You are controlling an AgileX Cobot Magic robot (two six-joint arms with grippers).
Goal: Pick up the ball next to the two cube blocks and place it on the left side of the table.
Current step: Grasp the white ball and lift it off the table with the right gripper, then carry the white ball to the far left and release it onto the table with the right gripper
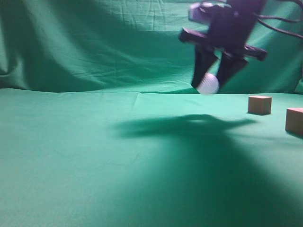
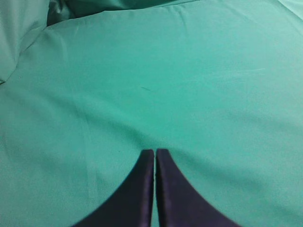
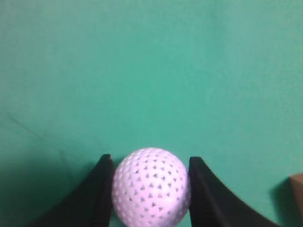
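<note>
The ball will go from my right gripper onto the table end (image 1: 8, 105) opposite the cube blocks, near the cloth backdrop.
My right gripper (image 1: 209, 85) is shut on the white dimpled ball (image 1: 208, 84) and holds it in the air well above the green table (image 1: 94, 156), right of the middle in the exterior view. In the right wrist view the ball (image 3: 150, 187) sits between the two black fingers of the right gripper (image 3: 150, 163). The two reddish-brown cube blocks (image 1: 260, 104) (image 1: 294, 120) stand on the table at the far right, below and right of the ball. My left gripper (image 2: 155, 151) is shut and empty over bare cloth; it does not show in the exterior view.
Wrinkled green cloth backdrop (image 1: 94, 42) rises behind the table. The arm's shadow (image 1: 189, 125) falls on the cloth in the middle. A corner of one cube (image 3: 297, 189) shows at the right edge of the right wrist view.
</note>
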